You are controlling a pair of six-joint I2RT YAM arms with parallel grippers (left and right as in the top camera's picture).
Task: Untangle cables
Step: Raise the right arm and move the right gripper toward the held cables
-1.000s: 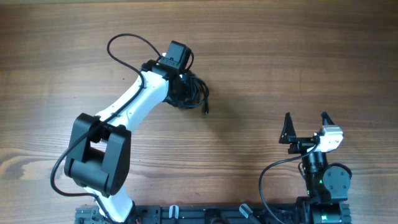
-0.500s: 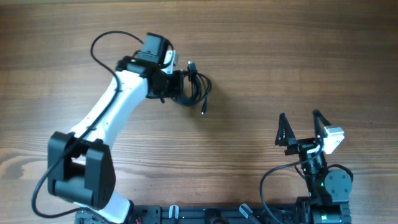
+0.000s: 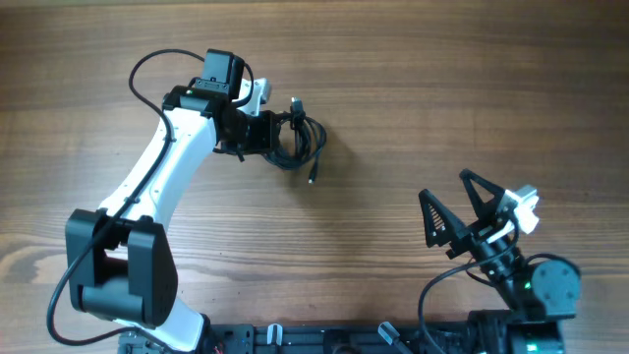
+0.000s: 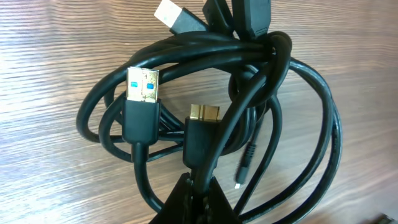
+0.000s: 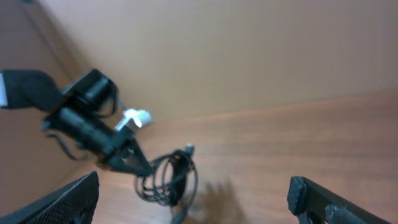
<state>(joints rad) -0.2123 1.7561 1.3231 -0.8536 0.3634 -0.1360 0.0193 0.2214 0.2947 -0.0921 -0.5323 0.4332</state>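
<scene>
The robot's left gripper is holding a cord across the loops from the knot that ties the cables together, so it should open and grip the knot itself [image 4: 273, 57].
The cables [image 3: 299, 140] are a bunch of thin black cords in loose loops with plug ends, hanging from my left gripper over the wooden table at upper centre. In the left wrist view the cables [image 4: 249, 106] show a USB plug, a gold-tipped plug and a small dangling plug. My left gripper [image 3: 263, 133] is at the bunch's left side; its jaws [image 4: 198, 193] are shut on a black cord of the bunch. My right gripper [image 3: 460, 211] is open and empty at the lower right, tilted toward the bunch; its fingers [image 5: 193, 199] frame the distant cables [image 5: 171, 177].
The wooden table [image 3: 442, 88] spreads around the bunch. The left arm's own black wire [image 3: 157, 61] loops at upper left. The arm bases and a black rail [image 3: 324, 339] sit along the front edge.
My left arm has risen a little, lifting the cable bunch with it. My right gripper has tilted and turned toward the left.
</scene>
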